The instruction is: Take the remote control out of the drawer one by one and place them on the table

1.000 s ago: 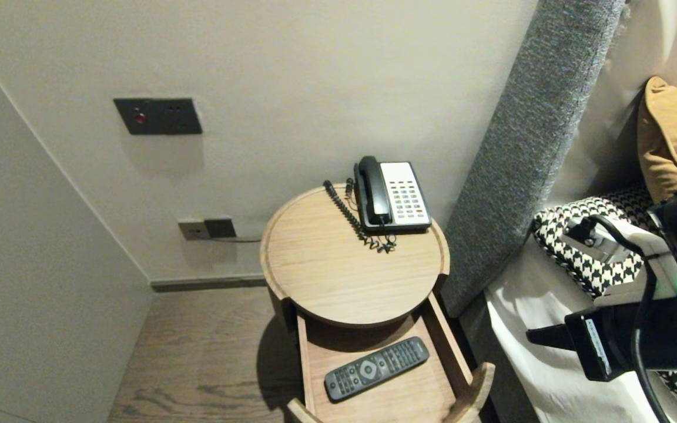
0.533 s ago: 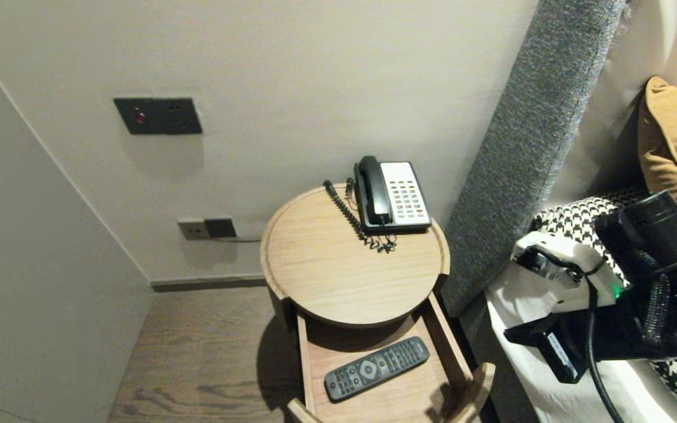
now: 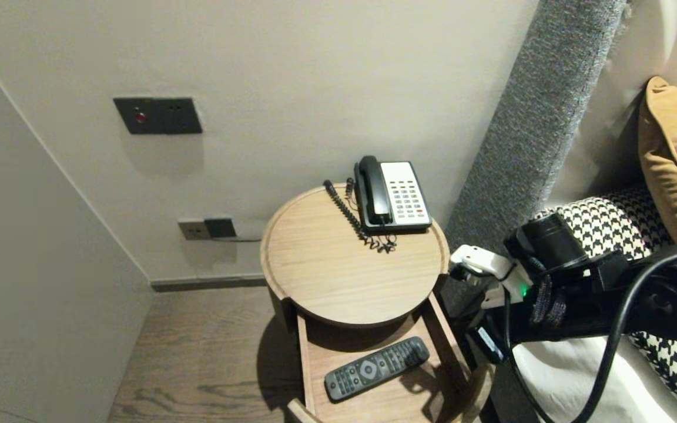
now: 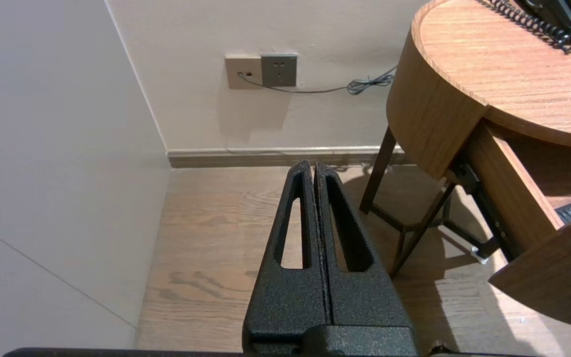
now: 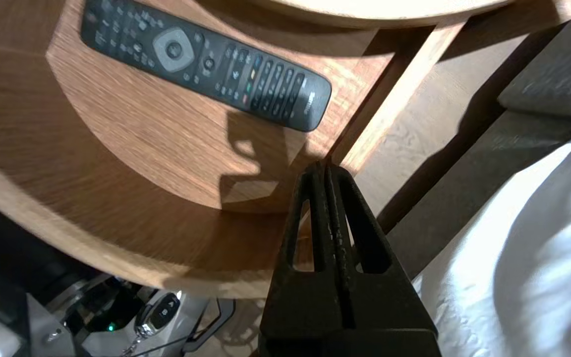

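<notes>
The fingers of my right gripper need to close across the middle of the black remote [image 3: 386, 362] [image 5: 220, 68], between the remote's grey ring and its number buttons.
A black remote [image 3: 375, 368] lies slanted in the open drawer [image 3: 445, 346] of a round wooden bedside table [image 3: 338, 276]. My right gripper [image 3: 475, 341] hangs beside the drawer's right wall, reaching in from over the bed. In the right wrist view this gripper [image 5: 326, 167] is shut and empty, its tips above the drawer's side wall [image 5: 389, 99], a short way from the near end of the remote [image 5: 201, 62]. My left gripper [image 4: 314, 166] is shut and empty over the wooden floor, left of the table [image 4: 488, 64].
A black and white phone [image 3: 393, 197] with a coiled cord sits at the back of the tabletop. A grey headboard [image 3: 526, 147], a white-sheeted bed [image 3: 562, 376], a houndstooth pillow [image 3: 626, 223] and an orange cushion [image 3: 676, 158] stand to the right. The wall has sockets [image 3: 206, 228].
My right arm has swung left from over the bed to the drawer's right side, and the gripper has tipped downward. The remote, drawer and phone have not moved.
</notes>
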{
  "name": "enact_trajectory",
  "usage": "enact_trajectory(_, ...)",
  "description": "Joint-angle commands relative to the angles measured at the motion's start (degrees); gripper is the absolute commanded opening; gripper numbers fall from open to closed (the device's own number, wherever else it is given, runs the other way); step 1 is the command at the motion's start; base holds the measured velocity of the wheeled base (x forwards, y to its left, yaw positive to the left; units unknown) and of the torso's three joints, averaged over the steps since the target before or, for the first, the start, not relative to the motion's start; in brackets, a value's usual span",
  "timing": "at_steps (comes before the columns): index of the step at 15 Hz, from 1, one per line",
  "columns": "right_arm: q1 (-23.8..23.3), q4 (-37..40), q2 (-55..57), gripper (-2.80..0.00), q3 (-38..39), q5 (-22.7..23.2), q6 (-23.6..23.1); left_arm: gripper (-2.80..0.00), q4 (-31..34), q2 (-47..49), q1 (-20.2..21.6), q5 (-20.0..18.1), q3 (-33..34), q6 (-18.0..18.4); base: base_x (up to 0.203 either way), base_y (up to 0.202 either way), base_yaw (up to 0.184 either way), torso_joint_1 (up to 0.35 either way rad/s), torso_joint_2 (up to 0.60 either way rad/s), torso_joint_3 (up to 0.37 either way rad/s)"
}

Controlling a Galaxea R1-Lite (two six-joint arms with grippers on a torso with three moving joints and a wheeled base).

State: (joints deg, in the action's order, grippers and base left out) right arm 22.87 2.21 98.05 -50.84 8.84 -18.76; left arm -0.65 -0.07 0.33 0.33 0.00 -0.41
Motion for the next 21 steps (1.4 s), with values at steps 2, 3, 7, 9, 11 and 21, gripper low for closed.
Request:
enact_trajectory(2, 0.8, -7.0, 7.4, -2.8, 1.5, 1.3, -0.2, -2.8, -0.1, 0.1, 0.0, 0.0, 0.0, 0.0, 0.0, 0.0, 0.0, 0.0, 0.0, 0.0)
enact_trajectory(3, 1.5, -8.7, 8.4, -2.8, 2.3, 2.1, -0.2, -2.8, 0.0, 0.1, 0.0, 0.0, 0.0, 0.0, 0.0, 0.0, 0.0, 0.0, 0.0, 0.0)
enact_trajectory(7, 2.4, -9.8, 10.7, 0.0, 3.1, 2.9, -0.2, -2.8, -0.1, 0.0, -0.1, 0.0, 0.0, 0.0, 0.0, 0.0, 0.0, 0.0, 0.0, 0.0)
enact_trajectory(9, 2.8, -15.9, 13.6, 0.0, 4.0, 3.8, -0.3, -2.8, 0.0, 0.1, 0.0, 0.0, 0.0, 0.0, 0.0, 0.0, 0.0, 0.0, 0.0, 0.0)
enact_trajectory(11, 3.1, -20.7, 15.8, 0.0, 4.7, 4.5, -0.3, -2.8, 0.0, 0.1, 0.0, 0.0, 0.0, 0.0, 0.0, 0.0, 0.0, 0.0, 0.0, 0.0)
enact_trajectory(21, 4.5, -35.7, 22.3, 0.0, 8.7, 14.6, -0.4, -2.8, 0.0, 0.1, 0.0, 0.0, 0.0, 0.0, 0.0, 0.0, 0.0, 0.0, 0.0, 0.0)
